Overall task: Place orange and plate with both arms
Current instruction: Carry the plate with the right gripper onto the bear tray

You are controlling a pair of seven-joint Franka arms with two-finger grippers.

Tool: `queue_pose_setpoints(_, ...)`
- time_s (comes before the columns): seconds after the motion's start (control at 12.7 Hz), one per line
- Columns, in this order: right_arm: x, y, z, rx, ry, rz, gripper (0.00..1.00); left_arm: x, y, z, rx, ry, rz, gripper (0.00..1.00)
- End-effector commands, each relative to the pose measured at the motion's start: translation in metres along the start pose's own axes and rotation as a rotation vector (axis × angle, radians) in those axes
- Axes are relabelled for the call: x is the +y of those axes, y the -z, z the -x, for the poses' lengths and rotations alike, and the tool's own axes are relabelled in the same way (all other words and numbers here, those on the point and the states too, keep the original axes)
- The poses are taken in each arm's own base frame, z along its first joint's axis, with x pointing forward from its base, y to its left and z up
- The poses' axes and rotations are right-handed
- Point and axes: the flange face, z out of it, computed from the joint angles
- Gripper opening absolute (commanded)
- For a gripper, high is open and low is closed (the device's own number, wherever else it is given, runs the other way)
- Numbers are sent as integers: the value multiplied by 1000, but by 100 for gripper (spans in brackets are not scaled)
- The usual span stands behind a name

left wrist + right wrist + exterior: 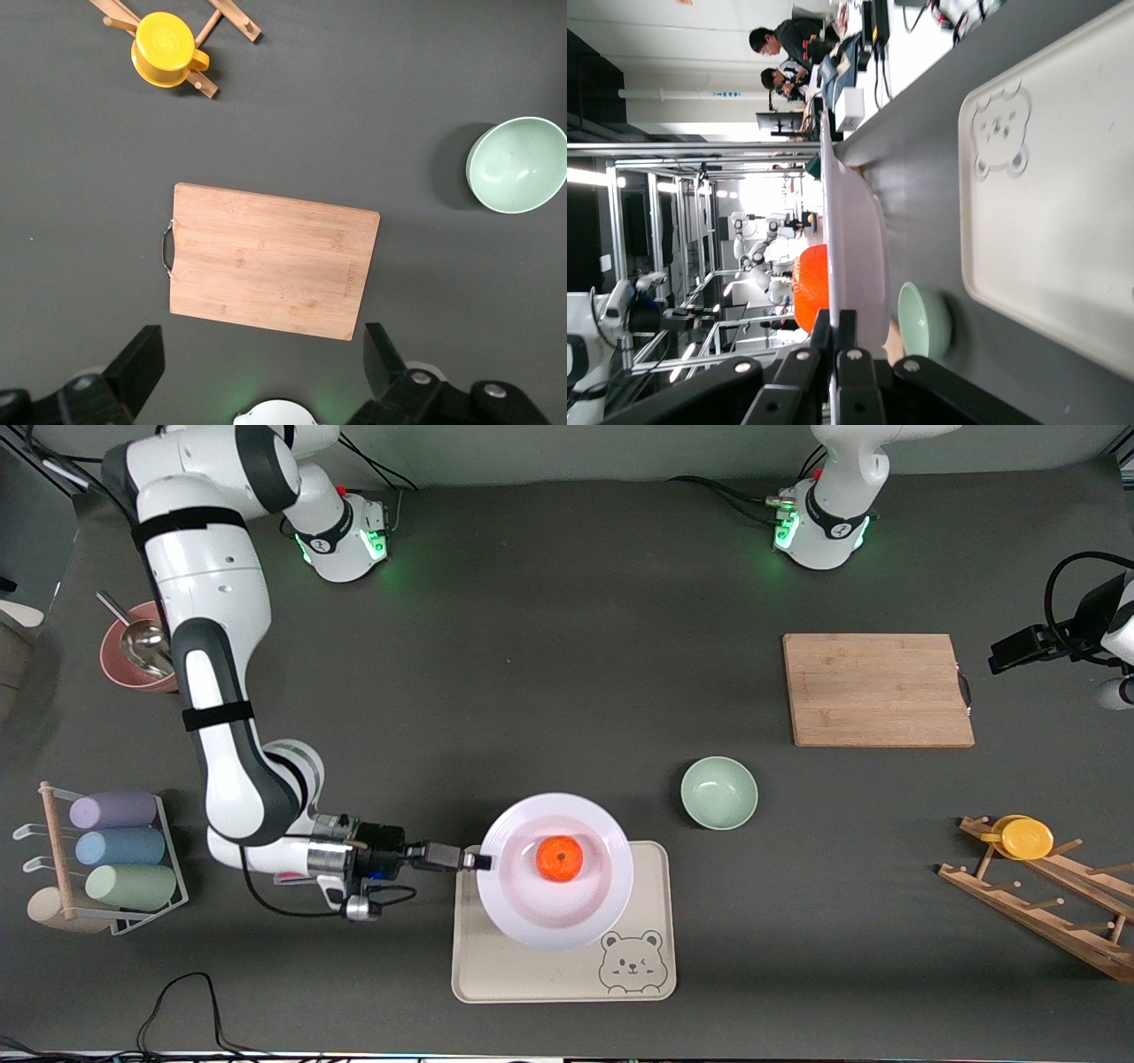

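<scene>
Next, I let go of the white plate, with the orange on it, on the middle of the beige bear tray (569,909) (1072,212) with my right gripper.
The white plate (556,908) has the orange (560,858) in its middle. My right gripper (478,861) is shut on the plate's rim at the right arm's end and holds it level over the beige bear tray (496,974). In the right wrist view the plate (855,257) shows edge-on between my right gripper's (835,332) fingers, with the orange (809,288) on it and the tray (1063,204) below. My left gripper (1010,651) waits open and empty, high beside the wooden cutting board (877,689); it also shows in the left wrist view (261,367).
A pale-green bowl (718,792) stands beside the tray toward the left arm's end. A wooden rack (1054,912) holds a yellow cup (1028,837). A rack of pastel cups (115,849) and a pink bowl with a scoop (133,655) stand at the right arm's end.
</scene>
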Motion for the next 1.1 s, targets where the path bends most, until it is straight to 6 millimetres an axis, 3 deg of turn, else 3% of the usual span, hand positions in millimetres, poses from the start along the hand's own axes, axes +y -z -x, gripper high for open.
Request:
queue_pose_setpoints(0.0,14,-7,-30,-6,11,1,0,-1,-3,-5,-10,-19,-1,100)
queue_pose_setpoints(0.55,65,-24,-45,103,4,39,0,-5,-18,-22,-40,-13,-2,100)
queue_pose_setpoints(0.79,97,-32,-37,89,14,61,0,-6,-22,-24,-47,-12,-2,100)
queue_pose_setpoints(1.02,112,-46,-27,67,24,69,0,-7,-23,-24,-51,-9,-1,100)
